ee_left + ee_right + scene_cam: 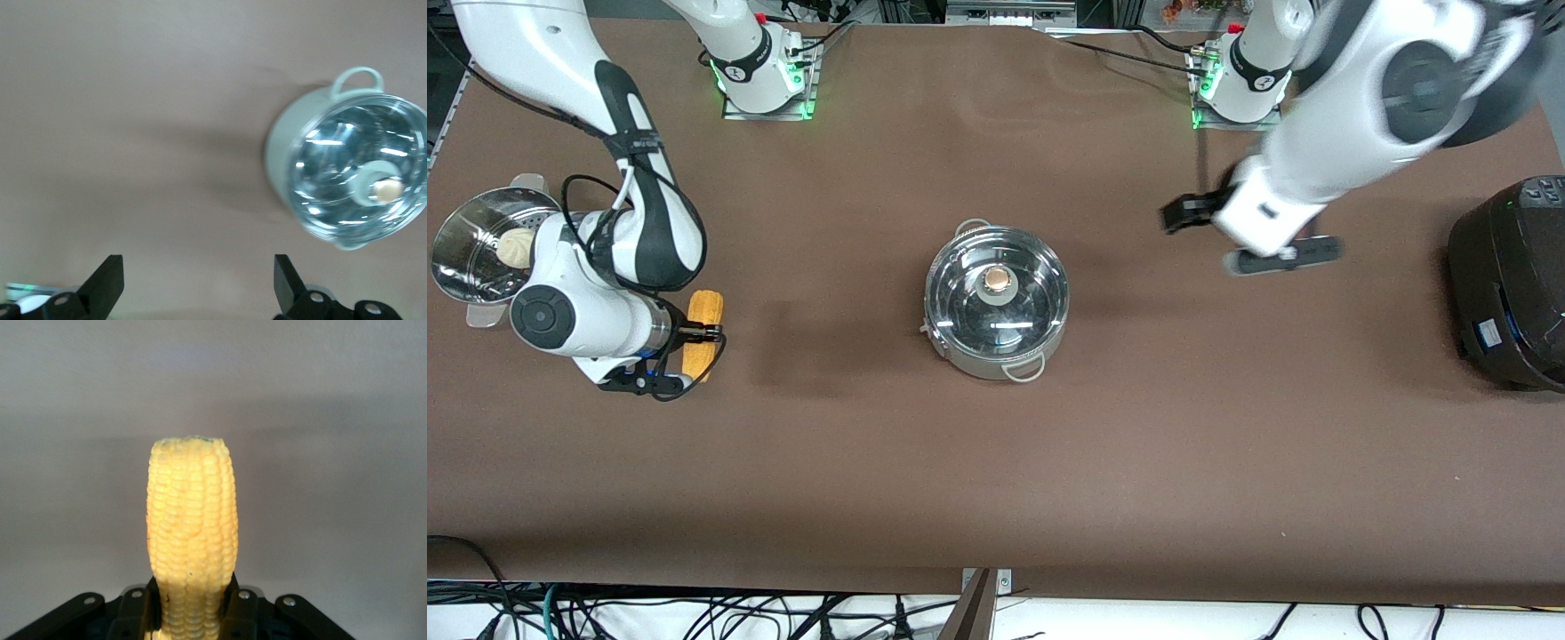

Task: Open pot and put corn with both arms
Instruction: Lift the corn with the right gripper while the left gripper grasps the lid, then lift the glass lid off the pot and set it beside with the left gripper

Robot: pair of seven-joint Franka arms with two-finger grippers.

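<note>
Next, my left gripper goes to the glass lid's tan knob (997,279) (387,191) and closes there, because the pot must be opened for the corn.
The steel pot (985,363) stands mid-table with its glass lid (960,307) on and a tan knob (999,282) at the lid's centre. My right gripper (698,335) is shut on the yellow corn (706,308) toward the right arm's end of the table. In the right wrist view the corn (192,533) sticks out from between the fingers (243,613) of the right gripper (192,617). My left gripper (1179,216) hangs open and empty above the table, beside the pot toward the left arm's end. The left wrist view shows the left gripper (198,279), bare table between its fingers, and the pot (277,157) off to one side.
A steel steamer pot (463,267) with a white bun (515,248) sits next to the right arm's wrist. A large black cooker (1512,284) stands at the left arm's end of the table. Cables run along the table's front edge (996,591).
</note>
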